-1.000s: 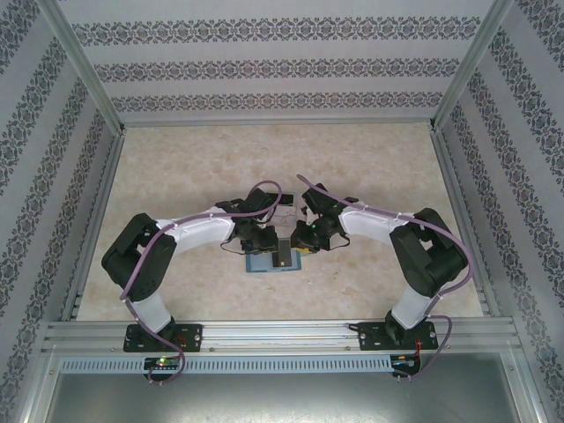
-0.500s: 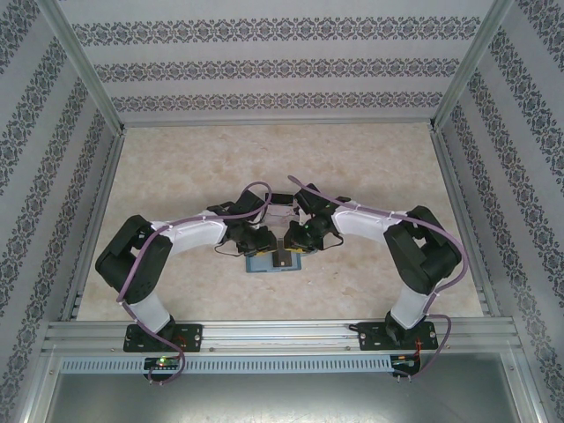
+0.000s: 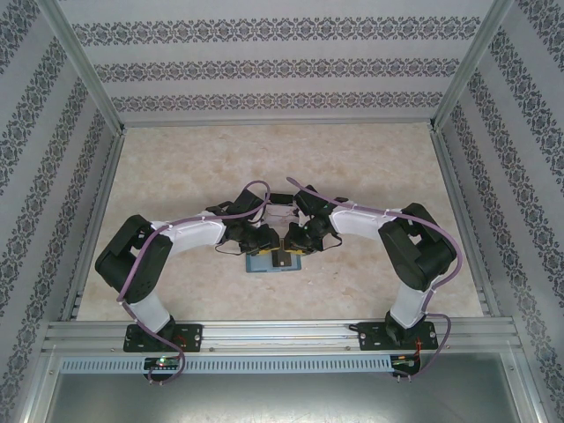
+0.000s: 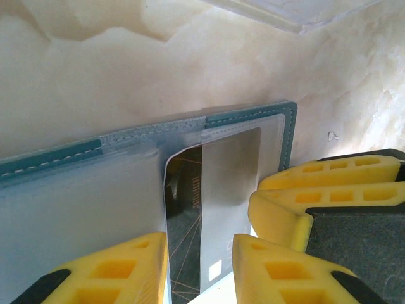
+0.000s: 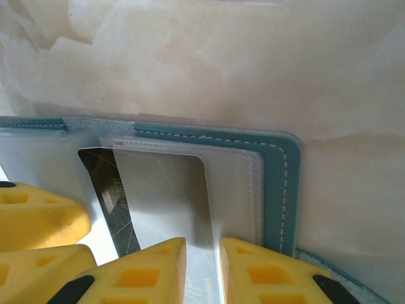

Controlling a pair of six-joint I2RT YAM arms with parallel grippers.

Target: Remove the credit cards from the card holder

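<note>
The dark card sits mostly inside the clear sleeve, so my left gripper will pull the card all the way out by its exposed strip (image 4: 184, 212) before lifting it.
The teal card holder (image 3: 263, 264) lies open on the table between both arms, its stitched edge (image 4: 253, 115) (image 5: 281, 183) around clear sleeves. A dark card (image 4: 186, 209) (image 5: 111, 183), partly pale with glare, lies on the holder's right half. My left gripper (image 3: 264, 240) (image 4: 201, 253) hovers low over its near end, jaws apart, gripping nothing. My right gripper (image 3: 295, 240) (image 5: 202, 253) has its jaws close together on the card's lower part. Each gripper's yellow fingers (image 4: 316, 190) (image 5: 38, 209) show beside the other.
A clear plastic tray (image 4: 285, 12) sits just beyond the holder. The tabletop is pale marble-patterned (image 3: 370, 167), fenced by aluminium rails (image 3: 264, 330) and patterned walls. Open table lies to the far left, right and back.
Both grippers have shifted slightly left over the holder. The grey sheet that stood upright between them now lies flat. My left jaws have spread apart.
</note>
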